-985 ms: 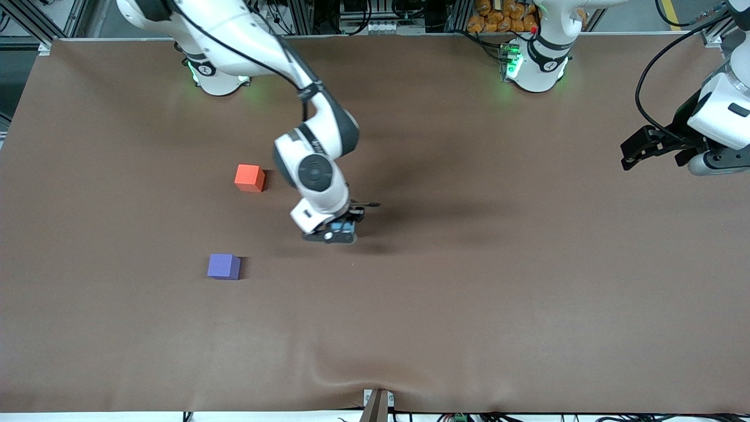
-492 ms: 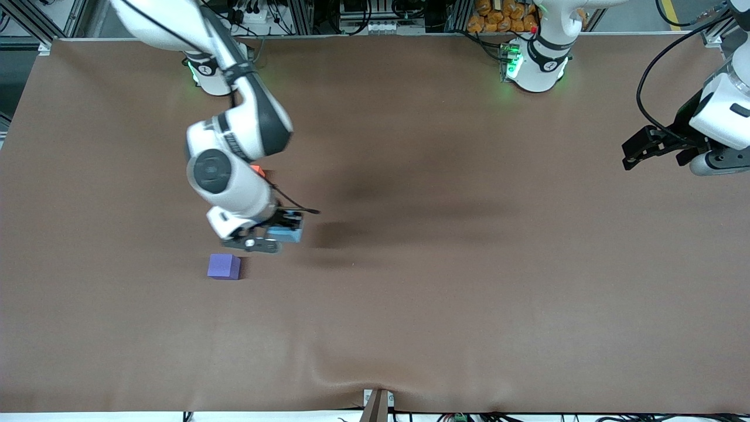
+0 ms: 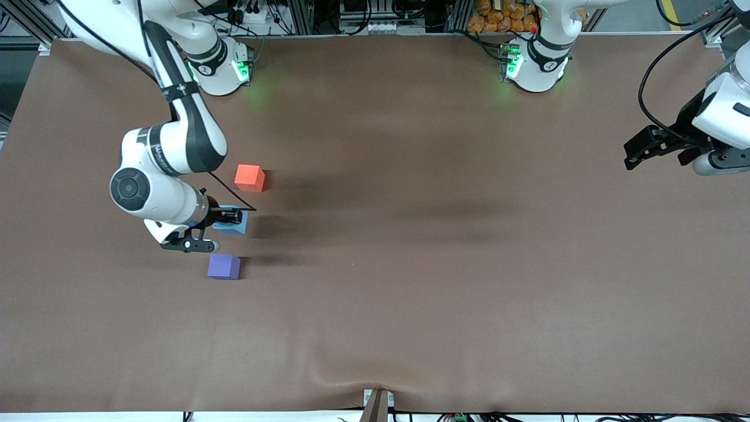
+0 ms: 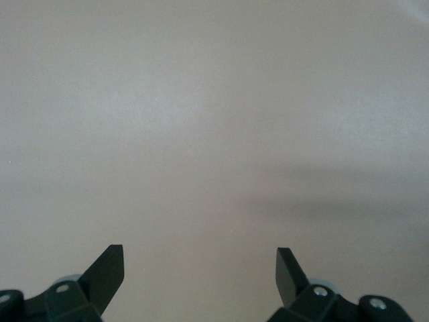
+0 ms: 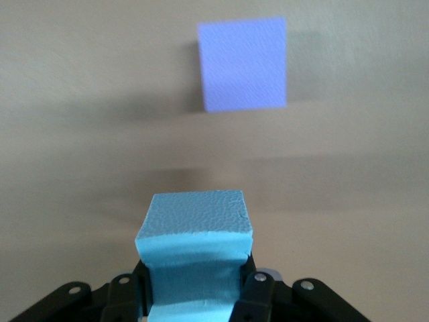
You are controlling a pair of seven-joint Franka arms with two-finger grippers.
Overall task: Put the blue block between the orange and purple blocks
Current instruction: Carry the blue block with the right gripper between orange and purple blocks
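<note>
I need to let go of the blue block with my right gripper on the brown cloth midway [image 3: 238, 220] between the orange and purple blocks. The blue block is now held over the table.
My right gripper [image 3: 225, 220] is shut on the sky-blue block [image 3: 234, 223], holding it over the table between the orange block [image 3: 249, 177] and the purple block [image 3: 224, 266]. In the right wrist view the blue block [image 5: 194, 245] sits squeezed between the fingers, with the purple block [image 5: 244, 64] on the table ahead of it. My left gripper [image 3: 650, 151] waits, open and empty, over the left arm's end of the table; its wrist view [image 4: 200, 268] shows only bare table.
The brown table top [image 3: 445, 281] has a metal bracket at its edge nearest the front camera. The arm bases stand along the table's edge farthest from the camera.
My right arm has swung the blue block toward the right arm's end of the table, from mid-table to between the orange and purple blocks. The left arm has not moved.
</note>
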